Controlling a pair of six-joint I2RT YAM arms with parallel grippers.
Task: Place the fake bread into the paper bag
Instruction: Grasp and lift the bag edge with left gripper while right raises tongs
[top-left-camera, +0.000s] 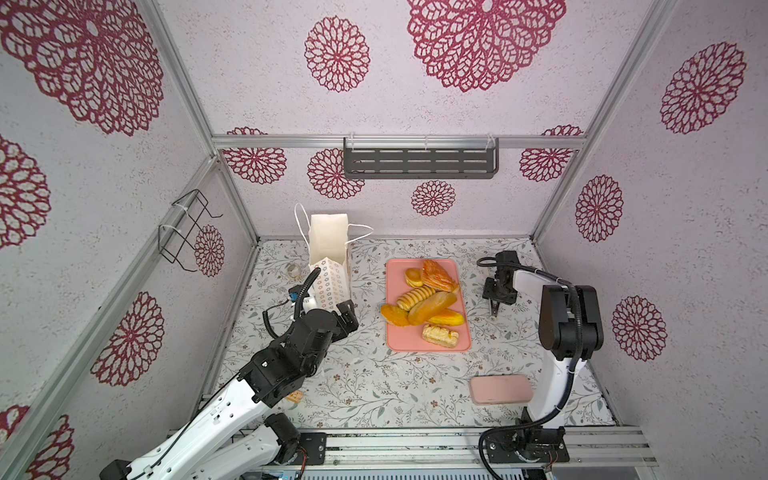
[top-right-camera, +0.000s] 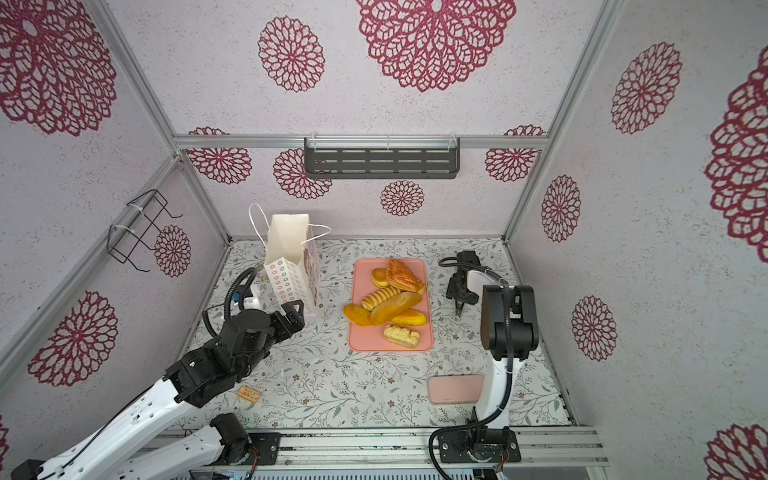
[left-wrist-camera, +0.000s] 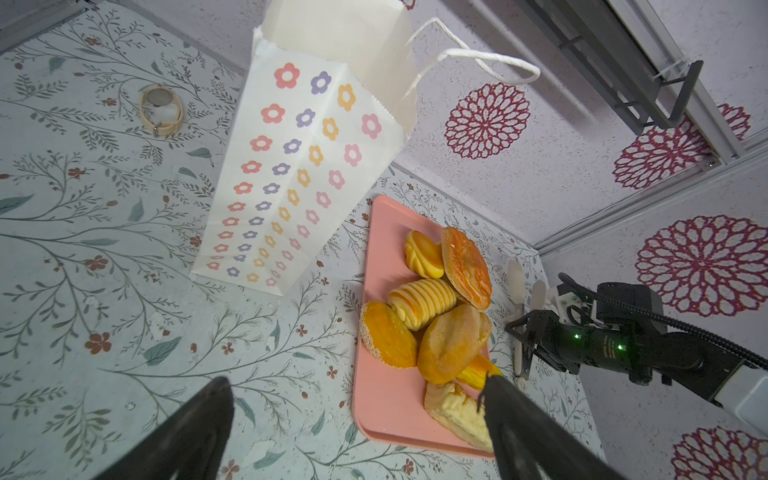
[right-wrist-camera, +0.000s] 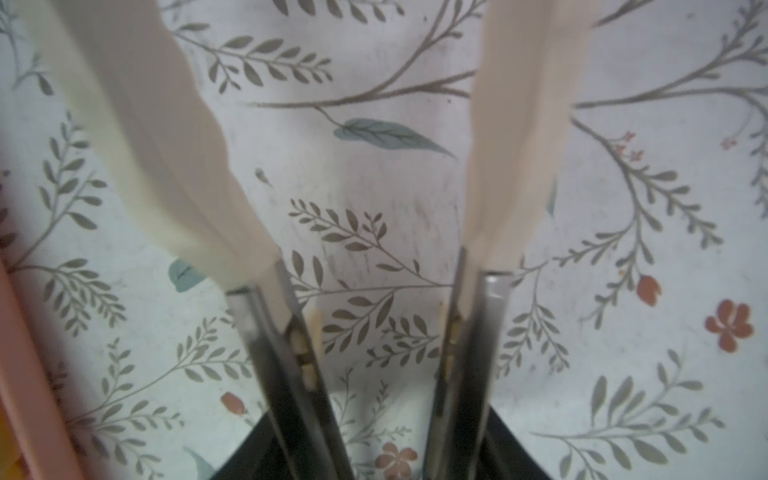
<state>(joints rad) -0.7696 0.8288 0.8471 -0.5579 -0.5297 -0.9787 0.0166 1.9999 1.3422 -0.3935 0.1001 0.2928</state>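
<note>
The robot's left gripper should next move to the paper bag's rim (top-left-camera: 311, 256) (left-wrist-camera: 259, 30) on the side away from the pink tray, near the paper bag's front corner, and close there.
Several pieces of fake bread (top-left-camera: 428, 305) (top-right-camera: 392, 307) (left-wrist-camera: 451, 345) lie piled on a pink tray (top-left-camera: 415, 345) (top-right-camera: 370, 340) at mid-table. The paper bag (top-left-camera: 330, 282) (top-right-camera: 291, 282) (left-wrist-camera: 291, 166) stands upright to the tray's left, mouth open upward. My left gripper (top-left-camera: 348, 319) (top-right-camera: 293, 313) (left-wrist-camera: 357, 380) hovers open by the bag's near base, empty, facing the tray. My right gripper (top-left-camera: 494, 316) (top-right-camera: 457, 316) (left-wrist-camera: 527, 278) (right-wrist-camera: 332, 41) points down at the table just right of the tray. Its fingers stand apart with a pair of tongs between them.
A pink flat case (top-left-camera: 500, 389) lies near the right arm's base. A small tan cracker piece (top-right-camera: 248, 393) sits by the left arm. A small ring (left-wrist-camera: 161, 109) lies left of the bag. A dark shelf (top-left-camera: 419, 162) hangs on the back wall and a wire rack (top-left-camera: 187, 232) on the left wall.
</note>
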